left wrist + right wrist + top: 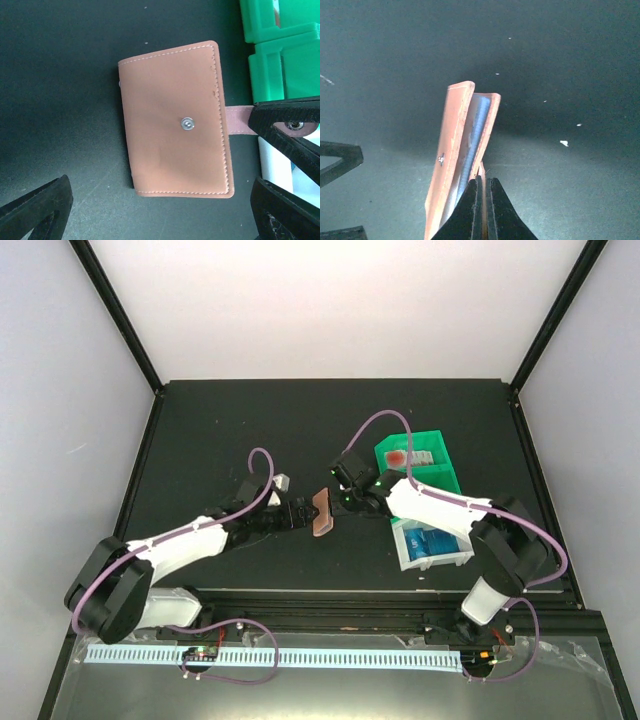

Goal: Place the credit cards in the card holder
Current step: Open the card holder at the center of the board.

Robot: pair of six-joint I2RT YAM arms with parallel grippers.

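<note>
My left gripper needs to grip that cover (218, 117), the card holder's front one leaning over its sleeves, and spread it open while my right gripper keeps hold of the tab.
The salmon-pink card holder (321, 512) is held in the air above the dark table between the two grippers. My right gripper (482, 187) is shut on its snap tab (239, 120). In the right wrist view the card holder (455, 150) gapes slightly, and the blue edge of its plastic sleeves (478, 127) shows inside. My left gripper (160, 215) is open, its fingers (35, 210) wide apart on either side of the card holder (175, 125) without touching it. Something blue lies in the white bin.
A green bin (425, 462) with small items stands behind the right arm. The white bin (405, 552) sits in front of it, near the right arm's base. In the left wrist view the green bin (280, 50) is just beyond the card holder.
</note>
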